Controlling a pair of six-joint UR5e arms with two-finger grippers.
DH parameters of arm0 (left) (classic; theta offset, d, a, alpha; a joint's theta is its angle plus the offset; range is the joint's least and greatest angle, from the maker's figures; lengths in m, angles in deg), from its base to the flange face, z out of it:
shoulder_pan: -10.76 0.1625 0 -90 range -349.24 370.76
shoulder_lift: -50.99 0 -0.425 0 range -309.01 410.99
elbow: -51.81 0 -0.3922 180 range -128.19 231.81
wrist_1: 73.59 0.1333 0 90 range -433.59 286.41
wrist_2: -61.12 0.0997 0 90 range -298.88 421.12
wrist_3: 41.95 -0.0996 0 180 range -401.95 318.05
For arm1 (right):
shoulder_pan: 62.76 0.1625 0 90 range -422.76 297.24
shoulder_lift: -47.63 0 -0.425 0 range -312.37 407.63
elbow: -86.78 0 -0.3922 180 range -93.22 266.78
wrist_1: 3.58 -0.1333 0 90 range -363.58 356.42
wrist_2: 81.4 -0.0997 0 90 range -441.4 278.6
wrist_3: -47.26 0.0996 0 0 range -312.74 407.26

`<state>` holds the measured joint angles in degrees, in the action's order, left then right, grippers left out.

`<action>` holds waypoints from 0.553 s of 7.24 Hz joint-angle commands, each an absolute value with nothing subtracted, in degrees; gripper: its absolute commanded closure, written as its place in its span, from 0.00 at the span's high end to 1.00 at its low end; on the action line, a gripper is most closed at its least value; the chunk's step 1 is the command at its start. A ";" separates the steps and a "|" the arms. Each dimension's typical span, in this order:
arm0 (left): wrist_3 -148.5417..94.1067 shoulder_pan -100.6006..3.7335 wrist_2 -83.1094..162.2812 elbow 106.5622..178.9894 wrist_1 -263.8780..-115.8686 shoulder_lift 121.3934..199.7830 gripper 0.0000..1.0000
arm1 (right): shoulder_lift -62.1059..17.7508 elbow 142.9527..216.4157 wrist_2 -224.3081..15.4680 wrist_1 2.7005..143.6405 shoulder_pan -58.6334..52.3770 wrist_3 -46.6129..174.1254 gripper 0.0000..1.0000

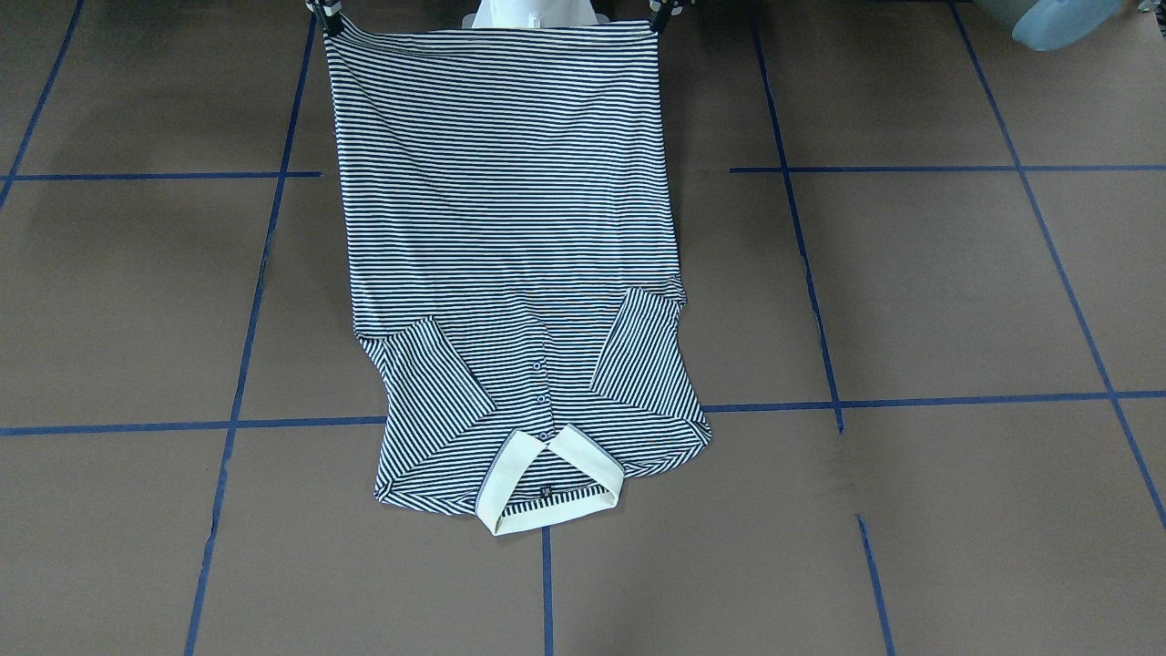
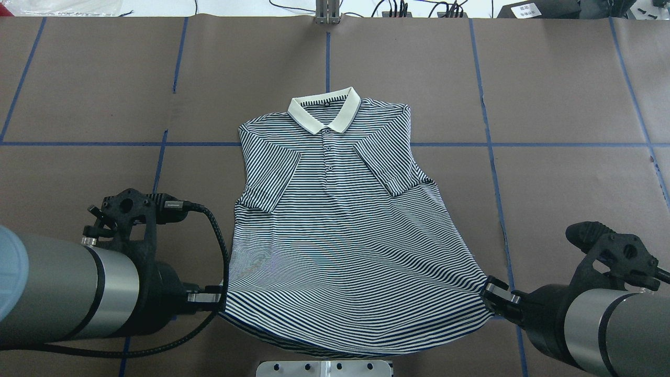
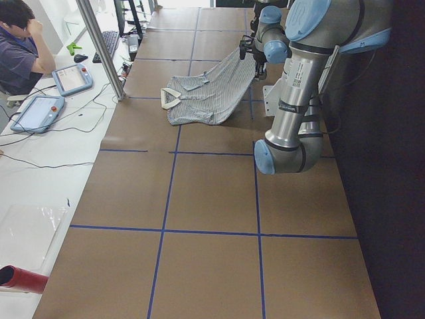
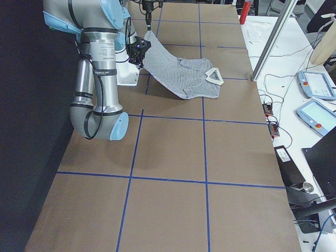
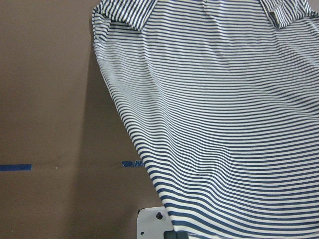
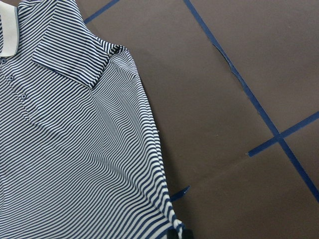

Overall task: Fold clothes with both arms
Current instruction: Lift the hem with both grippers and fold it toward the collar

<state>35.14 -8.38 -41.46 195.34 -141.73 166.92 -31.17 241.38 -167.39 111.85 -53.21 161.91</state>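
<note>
My left gripper is going to let go of the hem corner at the shirt's outer shoulder tip on that gripper's side [image 1: 710, 443], past the folded sleeve. The hem corner is still raised off the table.
The striped polo shirt [image 2: 340, 225] lies face up with both sleeves folded in over the chest. Its cream collar [image 2: 324, 112] rests on the table at the far end. The hem end hangs raised off the table towards the robot, stretched between the two grippers. My left gripper [image 2: 212, 299] is shut on the hem's left corner, and it sits at the top right in the front-facing view [image 1: 663, 14]. My right gripper [image 2: 496, 296] is shut on the hem's right corner, at the top left of the front-facing view [image 1: 326, 15]. Both wrist views look down the sloping shirt [image 5: 224, 124] [image 6: 75, 149].
The white pedestal base [image 2: 324, 368] sits just under the raised hem. Blue tape lines [image 2: 487, 146] grid the brown table. A metal pole [image 3: 99, 46] stands at the far edge. Beyond it a person [image 3: 20, 50] sits at a side table with tablets [image 3: 72, 78].
</note>
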 commanded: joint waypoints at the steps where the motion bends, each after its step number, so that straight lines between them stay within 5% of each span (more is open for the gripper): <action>1: 24.64 -17.75 -41.97 191.14 -141.80 167.88 0.00 | -23.26 234.75 -168.58 112.62 -44.53 154.52 0.00; 4: 19.06 -25.96 -44.26 181.04 -142.23 173.49 0.00 | -16.37 222.42 -175.51 111.83 -29.41 144.76 0.00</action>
<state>21.05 -22.82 -43.83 185.55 -142.04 170.96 -18.72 226.90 -172.57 112.20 -35.64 149.15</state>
